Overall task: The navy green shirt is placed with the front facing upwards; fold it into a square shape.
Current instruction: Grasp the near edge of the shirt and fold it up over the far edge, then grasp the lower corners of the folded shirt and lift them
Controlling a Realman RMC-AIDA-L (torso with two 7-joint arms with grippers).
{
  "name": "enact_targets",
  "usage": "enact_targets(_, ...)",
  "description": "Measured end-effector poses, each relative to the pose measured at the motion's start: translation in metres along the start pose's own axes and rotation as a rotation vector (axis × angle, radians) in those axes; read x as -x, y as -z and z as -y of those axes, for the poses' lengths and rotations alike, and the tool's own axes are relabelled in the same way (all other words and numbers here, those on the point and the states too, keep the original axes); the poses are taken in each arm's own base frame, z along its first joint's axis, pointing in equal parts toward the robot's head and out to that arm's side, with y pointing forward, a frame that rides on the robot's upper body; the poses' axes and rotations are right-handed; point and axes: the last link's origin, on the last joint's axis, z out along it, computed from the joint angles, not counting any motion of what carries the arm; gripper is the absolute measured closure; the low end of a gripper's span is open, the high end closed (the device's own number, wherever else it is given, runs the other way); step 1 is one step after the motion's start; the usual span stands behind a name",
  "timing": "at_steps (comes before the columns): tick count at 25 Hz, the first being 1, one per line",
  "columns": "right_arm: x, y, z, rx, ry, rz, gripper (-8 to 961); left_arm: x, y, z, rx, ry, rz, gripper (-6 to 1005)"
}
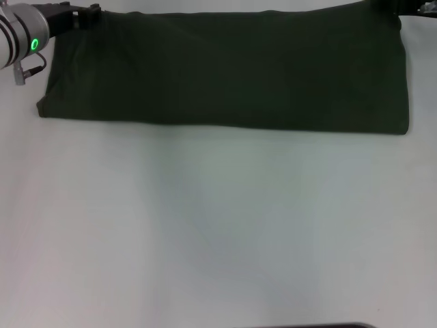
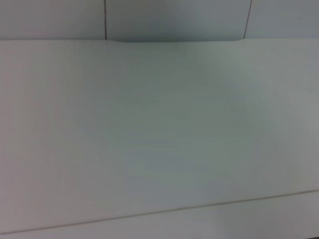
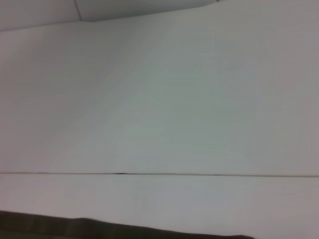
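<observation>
The shirt's corner at my right gripper slants beyond the shirt's far edge, so next my right gripper lets go, grabs the shirt's short side [image 1: 401, 33] and pulls the corner level.
The navy green shirt [image 1: 225, 72] lies on the white table [image 1: 218, 232] as a long flat band across the far side, its plain green cloth facing up. No print or collar shows. My left gripper [image 1: 80, 15] is at the band's far left corner, behind the silver wrist with a green ring light [image 1: 34, 45]. Only a dark sliver of my right gripper [image 1: 412, 5] shows, at the far right corner. In the right wrist view a dark strip of the shirt [image 3: 99, 228] runs along one edge. The left wrist view holds only the table [image 2: 159, 139] and grey panels beyond it.
The white table stretches bare from the shirt's near edge to the front. A thin seam [image 3: 159, 174] crosses the tabletop in the right wrist view, and another seam [image 2: 164, 211] in the left wrist view. A dark object [image 1: 321, 326] peeks in at the front edge.
</observation>
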Motion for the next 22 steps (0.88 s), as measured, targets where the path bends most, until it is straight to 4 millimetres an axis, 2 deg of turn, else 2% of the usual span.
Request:
enact_targets(1, 0.000, 0.001, 0.003, -0.006, -0.003, 0.002, 555, 0.000, 0.000, 0.000, -0.001, 0.002, 0.000, 598)
enact_targets(3, 0.000, 0.004, 0.008, -0.020, -0.012, 0.009, 494, 0.001, 0.000, 0.001, -0.002, 0.011, -0.003, 379)
enact_targets(10, -0.003, 0.021, 0.031, -0.057, -0.074, 0.059, 294, 0.005, 0.003, 0.002, 0.014, 0.044, -0.006, 234)
enact_targets(14, -0.006, 0.035, 0.030, -0.001, -0.090, 0.108, 302, 0.008, 0.004, -0.004, 0.072, 0.057, 0.001, 151)
enact_targets(19, -0.013, 0.052, 0.017, 0.145, -0.073, 0.191, 311, 0.008, 0.012, -0.007, 0.156, 0.077, -0.008, 89)
enact_targets(22, -0.022, 0.054, 0.012, 0.202, -0.091, 0.186, 334, 0.008, 0.021, -0.010, 0.238, 0.102, -0.036, 89)
